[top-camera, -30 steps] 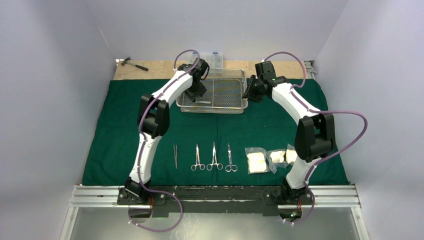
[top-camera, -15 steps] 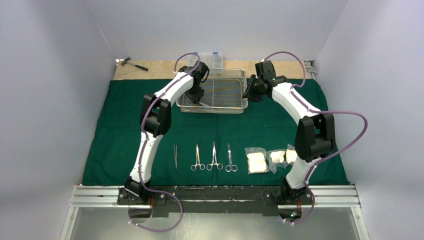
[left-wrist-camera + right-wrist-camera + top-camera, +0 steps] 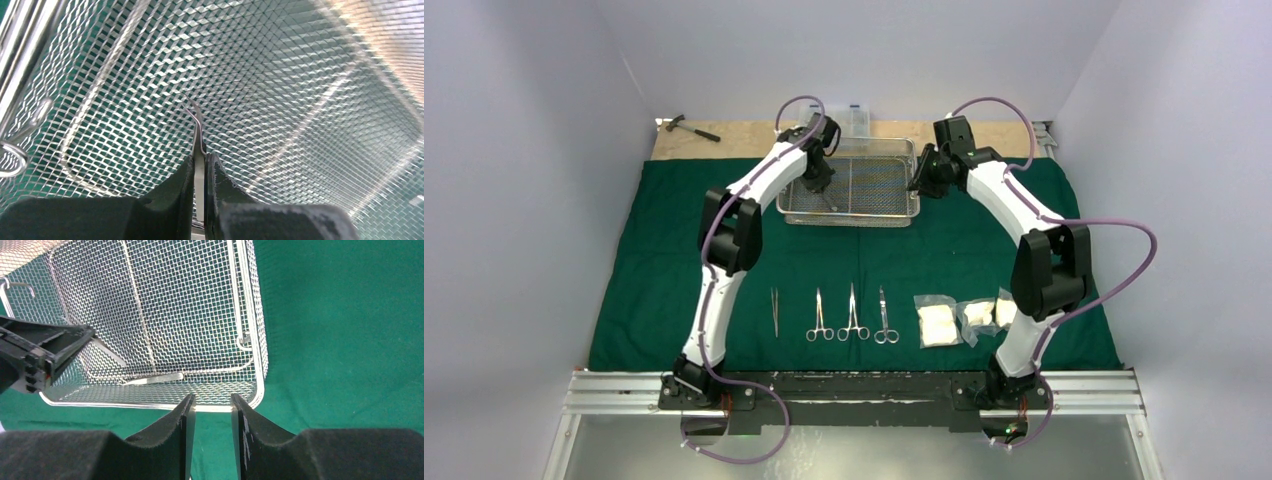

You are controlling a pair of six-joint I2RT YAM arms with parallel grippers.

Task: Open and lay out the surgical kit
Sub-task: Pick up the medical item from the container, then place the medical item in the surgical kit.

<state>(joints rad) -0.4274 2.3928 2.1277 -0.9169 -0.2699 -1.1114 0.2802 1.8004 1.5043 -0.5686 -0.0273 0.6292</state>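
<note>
The curved-tip tweezers, still held above the tray's mesh, will be set down by my left gripper next to the straight tweezers on the cloth (image 3: 745, 315), away from the instruments that look like scissors.
The steel mesh tray (image 3: 894, 190) stands at the back of the dark green cloth (image 3: 664, 250). My left gripper (image 3: 820, 186) is inside the tray, shut on thin curved-tip tweezers (image 3: 199, 142), held above the mesh. My right gripper (image 3: 210, 407) is open, its fingertips at the rim of the tray (image 3: 250, 340) at its right end. A flat steel tool (image 3: 152, 379) lies on the tray floor. At the front of the cloth lie tweezers (image 3: 775, 312), three scissors-like instruments (image 3: 854, 315) and three gauze packets (image 3: 939, 322).
A clear plastic box (image 3: 849, 118) sits behind the tray on a wooden strip (image 3: 734, 140). A small hammer (image 3: 692, 127) lies at the back left. Grey walls close in the sides and back.
My left gripper has shifted back inside the tray with the tweezers in its jaws. The right arm has barely moved.
</note>
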